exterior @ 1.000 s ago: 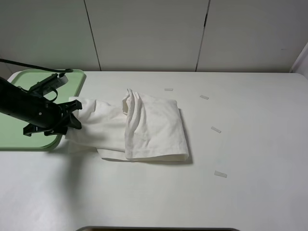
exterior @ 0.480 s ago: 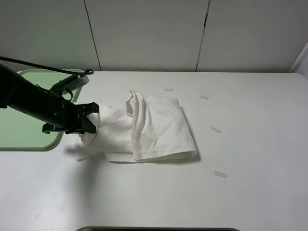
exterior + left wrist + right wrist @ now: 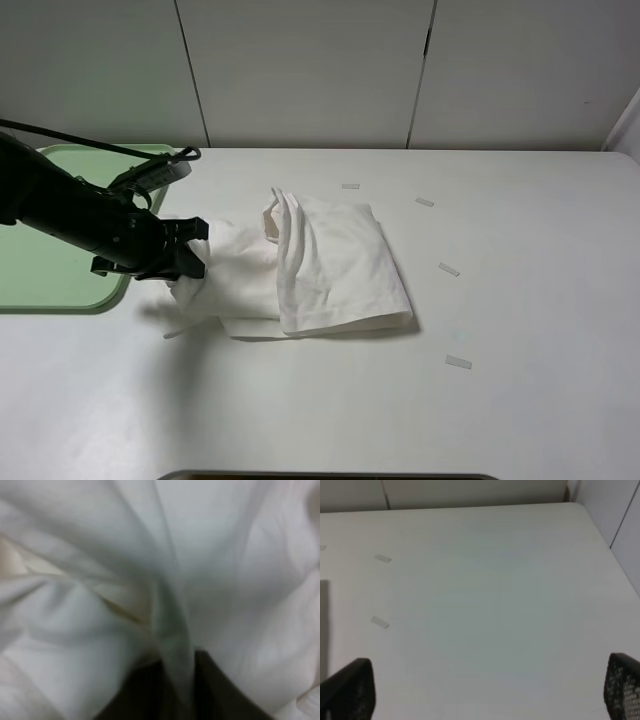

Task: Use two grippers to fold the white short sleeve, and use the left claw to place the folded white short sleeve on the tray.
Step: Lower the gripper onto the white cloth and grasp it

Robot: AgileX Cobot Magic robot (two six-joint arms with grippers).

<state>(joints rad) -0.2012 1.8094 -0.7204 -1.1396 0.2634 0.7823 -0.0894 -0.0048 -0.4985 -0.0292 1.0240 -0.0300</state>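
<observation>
My left gripper is pinching only a narrow fold of the white short sleeve. Next, I open it and take a thicker bunch [image 3: 188, 290] of the sleeve before I move to the tray.
The white shirt [image 3: 330, 260] lies folded and wrinkled on the white table, left of centre. My left gripper [image 3: 197, 250] is pushed against the shirt's left edge, its black jaws closed on a fold of the cloth, just right of the pale green tray [image 3: 50, 285]. The left wrist view is filled with white cloth [image 3: 200, 555], with a fold running down into the dark jaws. My right gripper [image 3: 485, 680] is out of the exterior high view. In the right wrist view its two fingertips stand wide apart over bare table, holding nothing.
Several small pale tape strips lie on the table right of the shirt, such as one [image 3: 448, 269] and another [image 3: 458, 362]; two show in the right wrist view, one [image 3: 380, 622] nearer. White wall panels stand behind the table's far edge.
My left gripper moved right from the tray's edge into the shirt's left side. The shirt bunched up and slid a little to the right. In the last half second little moved.
</observation>
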